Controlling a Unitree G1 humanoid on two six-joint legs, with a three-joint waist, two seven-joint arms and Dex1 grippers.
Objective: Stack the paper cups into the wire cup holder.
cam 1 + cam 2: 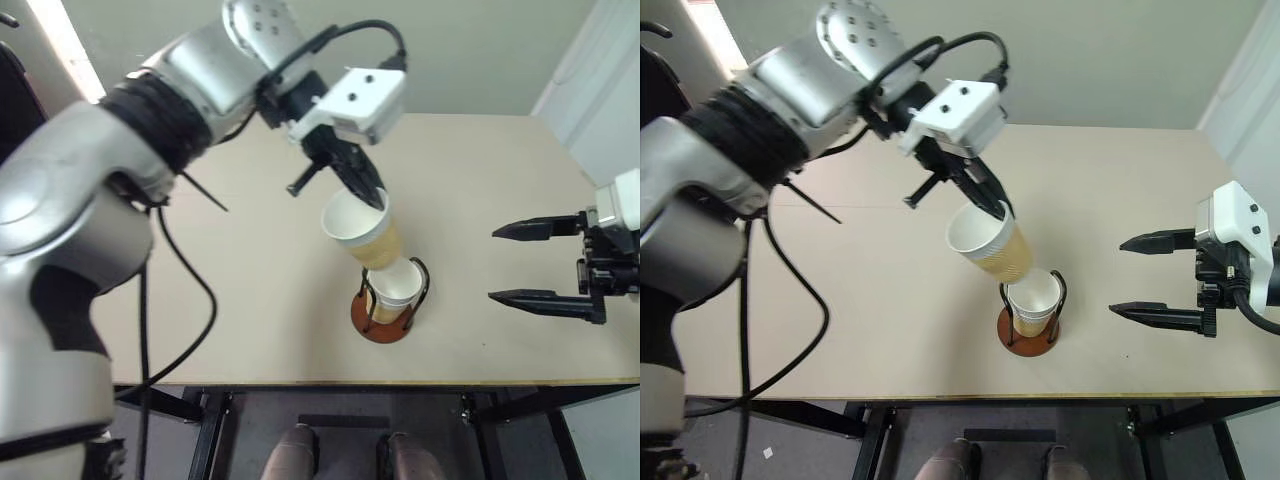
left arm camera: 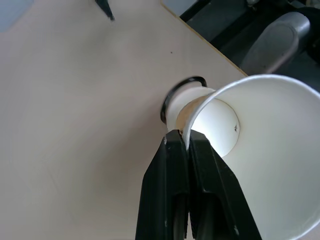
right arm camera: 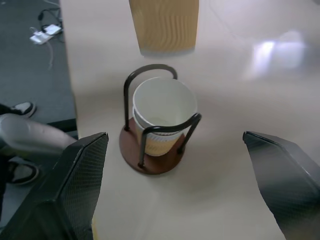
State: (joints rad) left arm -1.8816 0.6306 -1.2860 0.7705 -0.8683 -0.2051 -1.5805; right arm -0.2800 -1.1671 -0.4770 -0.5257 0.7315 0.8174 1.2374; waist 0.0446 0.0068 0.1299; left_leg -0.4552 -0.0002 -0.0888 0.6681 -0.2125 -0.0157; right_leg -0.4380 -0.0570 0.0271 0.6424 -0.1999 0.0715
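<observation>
I will release the held paper cup with my left gripper inside the two nested cups in the wire holder (image 1: 396, 286) (image 2: 190, 106).
My left gripper (image 1: 374, 196) is shut on the rim of a paper cup (image 1: 360, 230), one finger inside and one outside. The cup hangs tilted in the air, its tan base pointing down at the wire cup holder (image 1: 386, 322). The holder has a reddish-brown disc base and black wire loops, and it stands near the table's front edge. Two nested paper cups (image 3: 162, 107) sit upright inside it. The held cup's base hovers just above and beside their rim, apart from it. To the right of the holder, my right gripper (image 1: 493, 265) is open and empty.
The beige table (image 1: 250, 300) carries nothing else. Its front edge runs close in front of the holder's base. A black cable (image 1: 190, 290) hangs from my left arm over the table's left side.
</observation>
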